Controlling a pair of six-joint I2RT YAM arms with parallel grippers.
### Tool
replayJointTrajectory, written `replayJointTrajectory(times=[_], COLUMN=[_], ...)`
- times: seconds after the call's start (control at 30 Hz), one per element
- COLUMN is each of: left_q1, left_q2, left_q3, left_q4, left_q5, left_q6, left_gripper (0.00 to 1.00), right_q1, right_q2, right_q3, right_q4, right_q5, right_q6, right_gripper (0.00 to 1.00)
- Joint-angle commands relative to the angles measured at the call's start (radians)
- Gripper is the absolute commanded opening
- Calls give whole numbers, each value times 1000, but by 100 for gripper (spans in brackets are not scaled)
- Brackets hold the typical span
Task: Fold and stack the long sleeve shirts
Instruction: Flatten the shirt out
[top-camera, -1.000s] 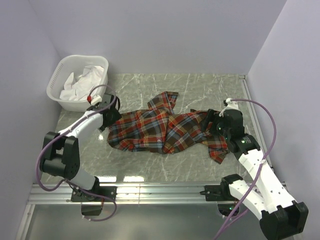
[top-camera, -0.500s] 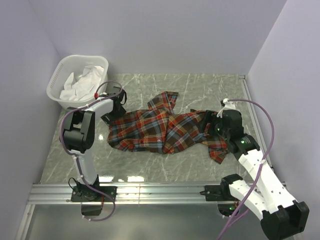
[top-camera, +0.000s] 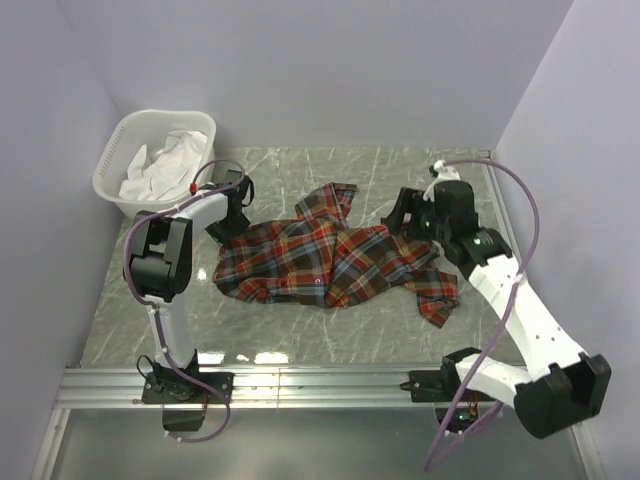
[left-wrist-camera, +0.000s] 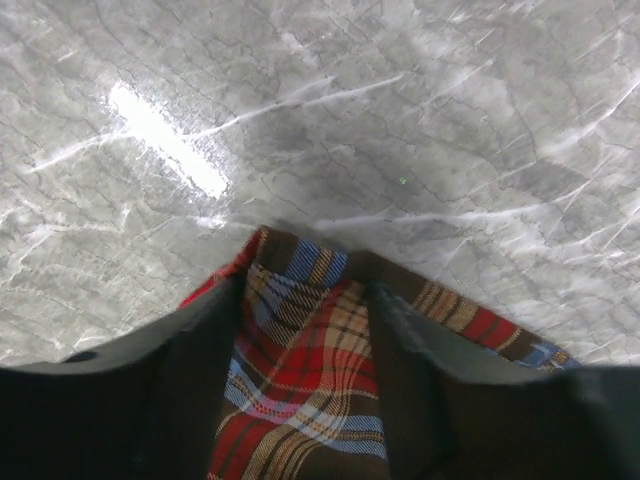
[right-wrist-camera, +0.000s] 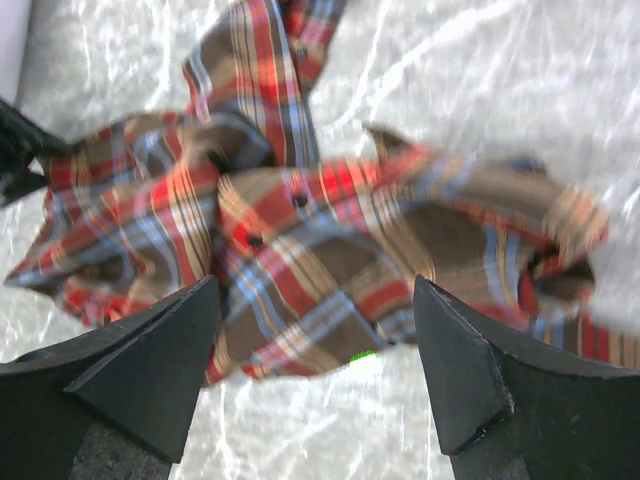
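My right gripper should take the shirt's far edge (right-wrist-camera: 425, 165) and lift it with my left gripper before folding, because the shirt's bunched end lies folded over on itself.
One long sleeve shirt (top-camera: 320, 255), plaid in red, blue and brown, lies crumpled across the middle of the marble table (top-camera: 300, 330). My left gripper (top-camera: 232, 208) is down at the shirt's far left corner. In the left wrist view that corner of the shirt (left-wrist-camera: 300, 380) fills the gap between the two fingers of the left gripper (left-wrist-camera: 305, 300), which still stand apart. My right gripper (top-camera: 408, 212) hovers open above the shirt's right part. In the right wrist view the shirt (right-wrist-camera: 300, 220) lies spread below the right gripper (right-wrist-camera: 315, 285), which holds nothing.
A white laundry basket (top-camera: 110, 172) with white cloth (top-camera: 165, 160) in it stands at the back left, close behind the left arm. The enclosure walls bound the table at the back and on both sides. A metal rail (top-camera: 300, 385) runs along the near edge.
The right gripper has risen and drawn back from the shirt's right side. The left arm has swung its elbow in, and its jaws have narrowed round the shirt's corner.
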Motion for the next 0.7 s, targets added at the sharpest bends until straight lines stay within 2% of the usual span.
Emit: replayJointTrajectory(times=[0.0,0.03,0.07,0.13,0.17,0.27,0.5,0.67], left_q1=[18,18,18,18,20,20,24,47], left_q2=[48,49,45,40,33,-3,-153,-274], left_q3=[-39,-50,-56,-64,-64,-68,-94,-160], left_q4=[-19,-17,-11,-10,-10,-7,-14,-14], left_q5=[-2,-6,-8,-20,-26,-66,-126,-124], left_q6=[35,48,56,80,90,128,196,216], left_gripper=[56,52,42,31,18,4,1,1], right_q1=[10,10,11,13,14,19,23,31], right_q2=[93,116,163,219,278,400,645,678], right_q3=[135,157,176,237,258,335,418,275], right_q4=[-5,-7,-4,-10,-19,-30,-33,4], right_q5=[37,37,37,31,28,30,37,48], right_q6=[-40,-40,-40,-40,-43,-56,-70,-17], right_gripper=[84,84,84,84,84,84,84,75])
